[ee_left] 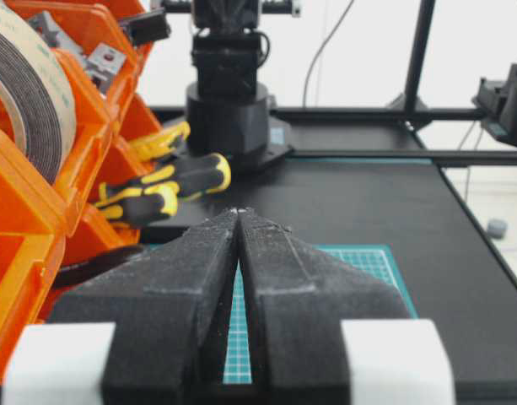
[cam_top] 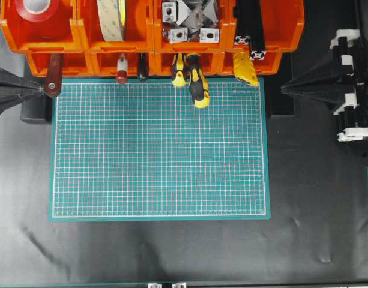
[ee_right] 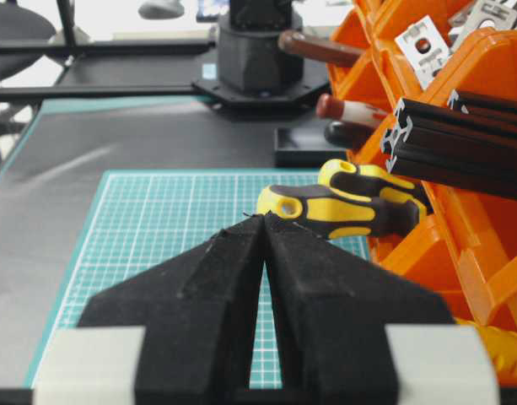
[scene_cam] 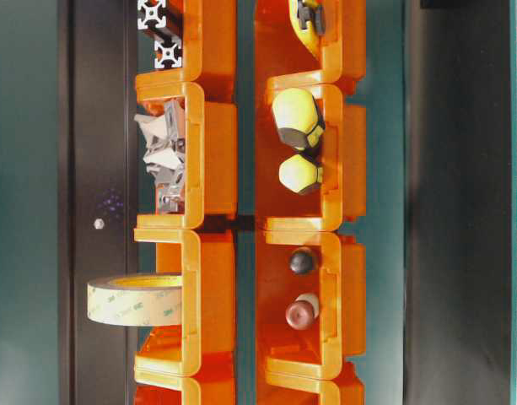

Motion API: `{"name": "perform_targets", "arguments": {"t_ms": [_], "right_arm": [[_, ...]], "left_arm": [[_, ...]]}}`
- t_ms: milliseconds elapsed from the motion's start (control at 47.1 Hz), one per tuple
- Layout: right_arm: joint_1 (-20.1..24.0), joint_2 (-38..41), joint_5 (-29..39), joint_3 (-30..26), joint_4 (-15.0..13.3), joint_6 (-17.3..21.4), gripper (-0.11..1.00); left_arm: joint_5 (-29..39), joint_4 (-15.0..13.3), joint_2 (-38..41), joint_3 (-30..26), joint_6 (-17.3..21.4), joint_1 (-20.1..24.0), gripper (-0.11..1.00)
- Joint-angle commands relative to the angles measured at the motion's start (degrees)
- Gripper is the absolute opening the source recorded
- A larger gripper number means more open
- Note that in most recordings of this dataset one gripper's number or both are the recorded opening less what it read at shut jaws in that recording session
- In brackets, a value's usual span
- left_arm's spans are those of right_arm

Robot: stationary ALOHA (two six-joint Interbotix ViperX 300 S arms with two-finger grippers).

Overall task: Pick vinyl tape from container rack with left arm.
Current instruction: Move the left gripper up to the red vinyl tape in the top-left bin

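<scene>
Next, my left gripper closes on the vinyl tape's near side (cam_top: 33, 16), facing the green cutting mat, with one finger inside the tape's white core.
The vinyl tape (cam_top: 38, 7), a glossy red roll with a white core, lies in the top-left bin of the orange container rack (cam_top: 81, 37), cut off by the frame's top edge. It shows in no other view but the table-level one, as a sliver at the bottom edge. The rack also shows in the table-level view (scene_cam: 212, 126), the left wrist view (ee_left: 22, 219) and the right wrist view (ee_right: 494, 76). My left gripper (cam_top: 39, 89) is shut and empty at the left edge, just below the rack's left end; its jaws meet at the tip (ee_left: 239, 211). My right gripper (cam_top: 284, 89) is shut and empty at the right (ee_right: 264, 218).
A cream tape roll (cam_top: 111, 18) stands in the bin next to the red roll. Metal brackets (cam_top: 190, 21) and black profiles (cam_top: 250, 27) fill other bins. A brown handle (cam_top: 53, 81) and yellow-black screwdrivers (cam_top: 199, 84) stick out of the lower tier over the green cutting mat (cam_top: 159, 150).
</scene>
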Motion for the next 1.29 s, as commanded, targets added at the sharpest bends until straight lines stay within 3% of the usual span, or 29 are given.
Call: {"name": "perform_targets", "arguments": {"t_ms": [0,85,191,424,806,1061,1273], "right_arm": [[0.53,0.35,-1.23,-1.85,0.44,0.53,0.02],[0.79,0.26,-1.85,-1.85,0.44,1.14,0.11],[0.88,0.26,-1.93,-1.85,0.44,2.02,0.01],[0.97,0.26,-1.93,-1.85,0.44,2.37,0.01],[0.88,0.18,-1.85,-1.85,0.44,2.37,0.01],[0.88,0.18,-1.67,-1.85,0.44,2.29,0.01],[0.88,-0.09,-1.58,-1.85,0.44,2.29,0.01]], "left_arm": [[4.66,3.08,-0.62,-5.98,-2.02,0.26,0.05],[13.36,3.16,-0.44,-10.90,-3.16,0.26,0.00],[24.26,3.16,-0.09,-17.67,-3.60,0.26,0.00],[43.95,3.34,3.60,-32.70,-3.60,0.79,0.00],[75.94,4.22,18.81,-55.63,-2.20,5.45,0.00],[92.99,4.39,27.16,-64.86,5.01,7.38,0.00],[96.50,4.57,29.79,-67.41,10.81,10.11,0.03]]}}
